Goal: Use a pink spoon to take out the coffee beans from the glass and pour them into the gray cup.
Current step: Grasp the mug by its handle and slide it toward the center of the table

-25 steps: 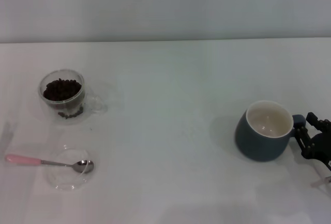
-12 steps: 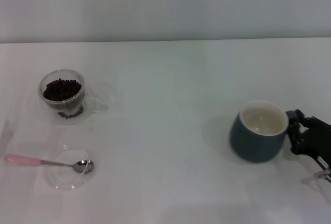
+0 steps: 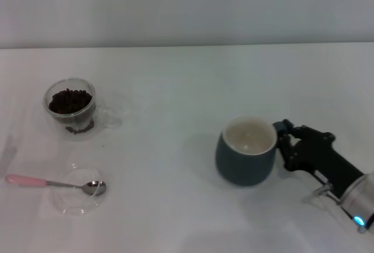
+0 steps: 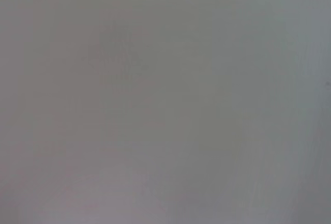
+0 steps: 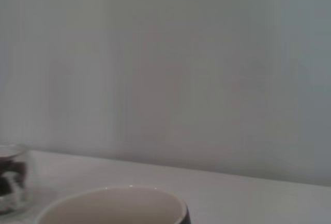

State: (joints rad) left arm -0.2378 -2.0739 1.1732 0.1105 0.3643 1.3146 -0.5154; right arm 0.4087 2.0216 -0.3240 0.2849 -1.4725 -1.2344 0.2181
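Note:
My right gripper has the gray cup to put down. It will set the cup on the bare front table closer to the clear dish (image 3: 191,209).
The gray cup (image 3: 245,152) stands upright at the table's right centre, its cream inside empty. My right gripper (image 3: 286,138) is shut on the handle at the cup's right side. The cup's rim (image 5: 111,203) fills the near edge of the right wrist view, with the glass (image 5: 12,176) far off beyond it. The glass (image 3: 71,108) with its heap of coffee beans (image 3: 70,100) stands at the far left. The pink spoon (image 3: 52,183) lies in front of it, bowl resting in a shallow clear dish (image 3: 79,193). My left gripper is out of view.
The white table (image 3: 187,89) runs back to a pale wall. A few beans lie at the bottom between the glass's walls. The left wrist view shows only a blank grey surface.
My right gripper has carried the gray cup leftward just above the table, from near the right edge toward the centre. The glass, spoon and dish have not moved.

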